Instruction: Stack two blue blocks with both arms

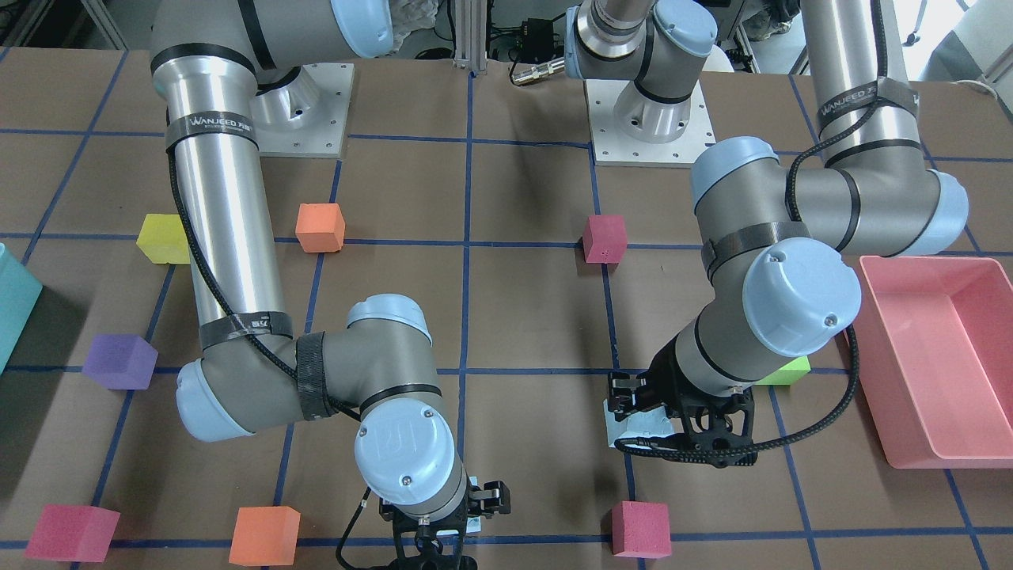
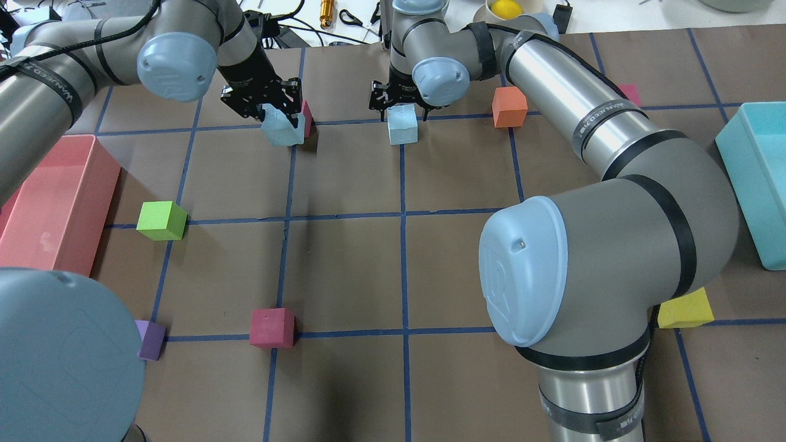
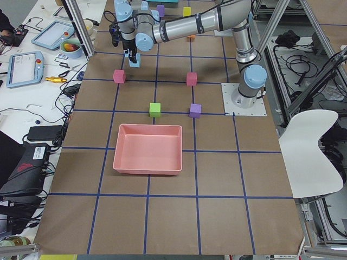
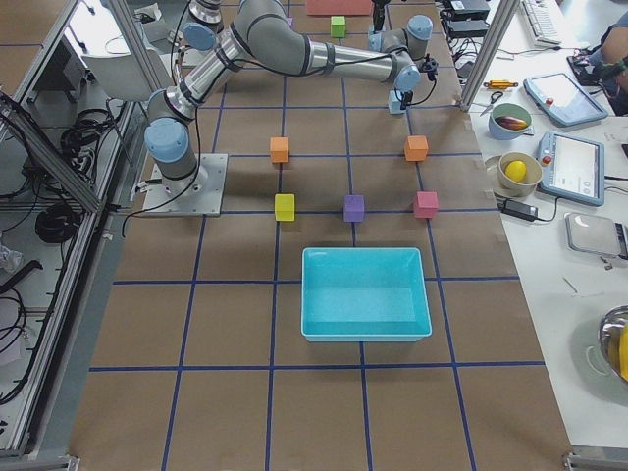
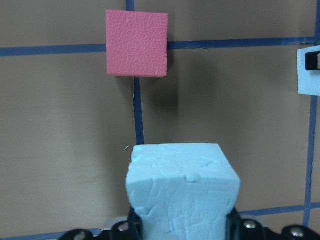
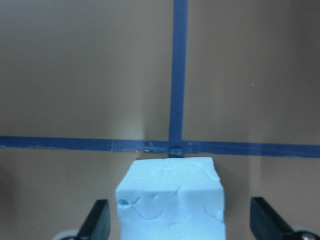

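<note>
My left gripper has a pale blue block. Next, I let go of it on top of the second blue block [image 1: 455, 518] [image 5: 312, 73] by the tape crossing.
My left gripper [image 2: 270, 110] is shut on one pale blue block [image 2: 282, 127], held tilted well above the table at the far left-centre. In the left wrist view the block [image 5: 182, 190] sits squeezed between the jaws. My right gripper [image 2: 400, 105] is open and straddles the second blue block [image 2: 402, 124], which rests on the table by a blue tape crossing. In the right wrist view its fingers [image 6: 97, 222] stand well clear of that block [image 6: 170, 200] on both sides. The two blocks are about one grid cell apart.
A red cube [image 2: 306, 115] sits right behind the held block. An orange cube [image 2: 509, 106] lies right of the right gripper. A pink bin [image 2: 55, 202] is at the left and a teal bin [image 2: 758, 184] at the right. Green [image 2: 161, 220], red [image 2: 271, 327], yellow [image 2: 684, 309] and purple [image 2: 150, 339] cubes lie nearer the robot.
</note>
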Robot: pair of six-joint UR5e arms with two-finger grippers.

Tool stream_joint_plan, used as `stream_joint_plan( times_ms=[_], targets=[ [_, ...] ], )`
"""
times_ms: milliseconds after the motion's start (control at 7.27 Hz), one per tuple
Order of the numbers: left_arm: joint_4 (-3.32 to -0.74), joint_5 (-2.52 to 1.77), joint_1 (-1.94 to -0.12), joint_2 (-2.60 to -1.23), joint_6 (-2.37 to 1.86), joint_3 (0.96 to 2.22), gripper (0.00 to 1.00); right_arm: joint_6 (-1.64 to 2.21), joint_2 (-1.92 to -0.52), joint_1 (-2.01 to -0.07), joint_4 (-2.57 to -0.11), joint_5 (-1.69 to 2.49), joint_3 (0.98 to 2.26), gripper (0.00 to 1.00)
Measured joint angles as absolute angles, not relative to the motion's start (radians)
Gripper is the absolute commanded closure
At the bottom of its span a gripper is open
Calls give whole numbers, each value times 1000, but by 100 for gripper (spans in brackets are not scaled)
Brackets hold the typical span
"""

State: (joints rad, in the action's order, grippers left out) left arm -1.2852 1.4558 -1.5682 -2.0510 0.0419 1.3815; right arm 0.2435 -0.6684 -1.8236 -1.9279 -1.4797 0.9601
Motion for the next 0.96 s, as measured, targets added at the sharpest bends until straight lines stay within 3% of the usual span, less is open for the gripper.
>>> stream_joint_plan(
  times_ms=[550,962],
  targets=[
    [-1307,1442,-1630,-2116,-105,1266,100,189,-874,-1688,-1643,-1488,988,0],
    [-1312,1438,-1733,-2225,-316,1109,100,93,-1108,-1627,-1561,-1552,1202,0]
  ],
)
